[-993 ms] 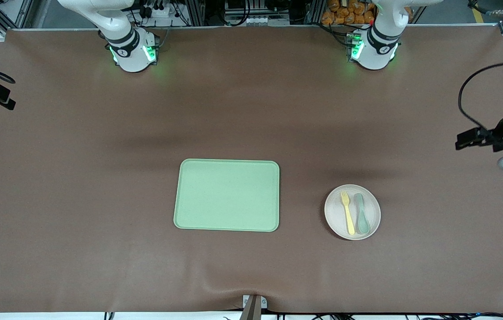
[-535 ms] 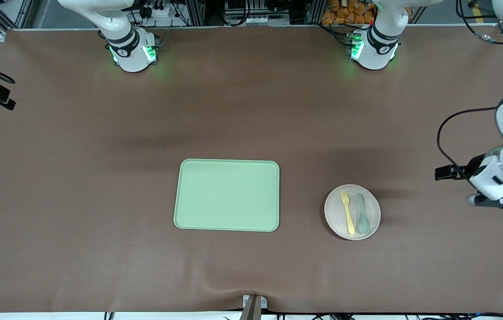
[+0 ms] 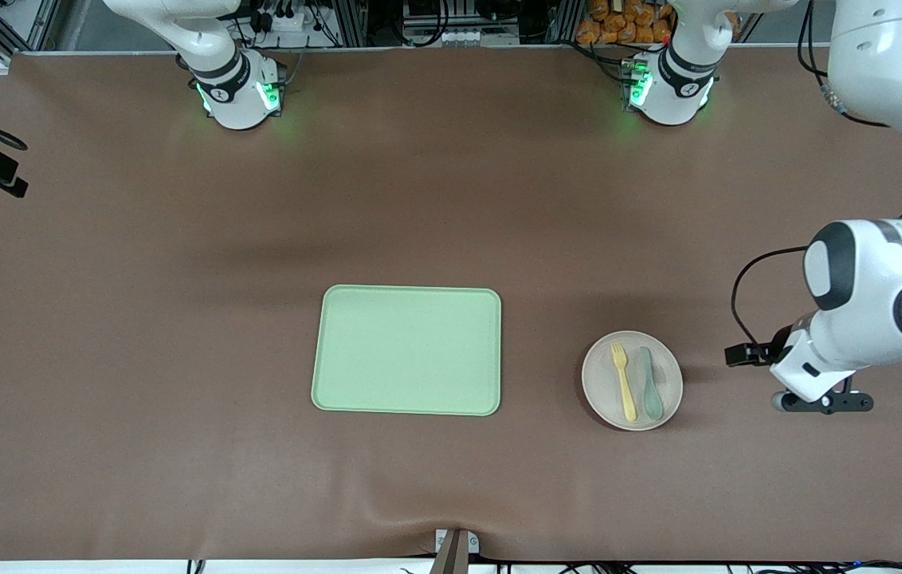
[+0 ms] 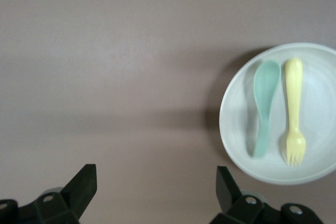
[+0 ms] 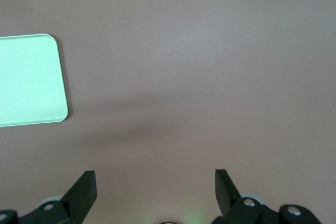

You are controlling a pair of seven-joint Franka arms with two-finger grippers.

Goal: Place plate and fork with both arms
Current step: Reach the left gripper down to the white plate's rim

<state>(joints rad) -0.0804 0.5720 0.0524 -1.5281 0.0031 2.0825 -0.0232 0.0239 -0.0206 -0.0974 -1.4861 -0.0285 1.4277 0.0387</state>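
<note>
Next, I move my left gripper astride the pale plate's rim (image 3: 682,382) (image 4: 220,123), on the side beside the teal spoon, and close it there.
The pale plate (image 3: 601,387) lies on the brown table toward the left arm's end, beside the tray. On it lie the yellow fork (image 3: 622,383) and a teal spoon (image 3: 649,387), side by side. My left gripper (image 3: 820,401) hangs open and empty over bare table beside the plate, toward the left arm's end. In the left wrist view the left gripper (image 4: 156,187) is open, with the plate (image 4: 320,108), fork (image 4: 293,108) and spoon (image 4: 264,106) off to one side. My right gripper (image 5: 155,190) is open and empty over bare table; it is out of the front view.
A rectangular light green tray (image 3: 407,349) lies at the table's middle; its corner shows in the right wrist view (image 5: 29,80). The arms' bases (image 3: 240,92) (image 3: 670,88) stand along the table's edge farthest from the front camera.
The left arm has swung in from the table's end toward the plate, its hand coming much closer to it. Plate, fork, spoon and tray have not moved.
</note>
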